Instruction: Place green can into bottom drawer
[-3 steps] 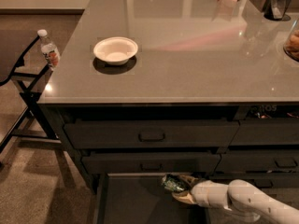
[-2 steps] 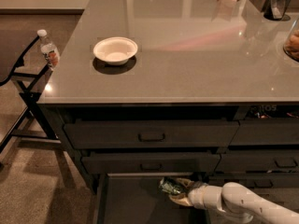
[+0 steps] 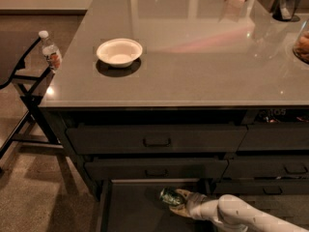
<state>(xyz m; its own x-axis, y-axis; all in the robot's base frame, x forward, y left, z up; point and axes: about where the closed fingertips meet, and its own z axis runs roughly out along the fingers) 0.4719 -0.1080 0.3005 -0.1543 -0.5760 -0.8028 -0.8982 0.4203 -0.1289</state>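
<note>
I should let go of the green can on the bottom drawer's dark bottom, near the drawer's back edge [image 3: 165,204] below the handle above.
The green can [image 3: 170,196] lies on its side, held low over the dark floor of the open bottom drawer [image 3: 135,211] near its back edge. My gripper [image 3: 176,202] reaches in from the lower right on a white arm and is shut on the can. The can's silver end points left. I cannot tell whether the can touches the drawer floor.
Two closed drawer fronts with small handles [image 3: 157,141] sit above the open drawer. A white bowl [image 3: 119,51] stands on the grey countertop. A clear water bottle [image 3: 49,50] sits on a black stand at the left. Jars and containers stand at the counter's far right.
My gripper and the can have moved left and slightly down, deeper into the bottom drawer. Nothing on the counter has moved.
</note>
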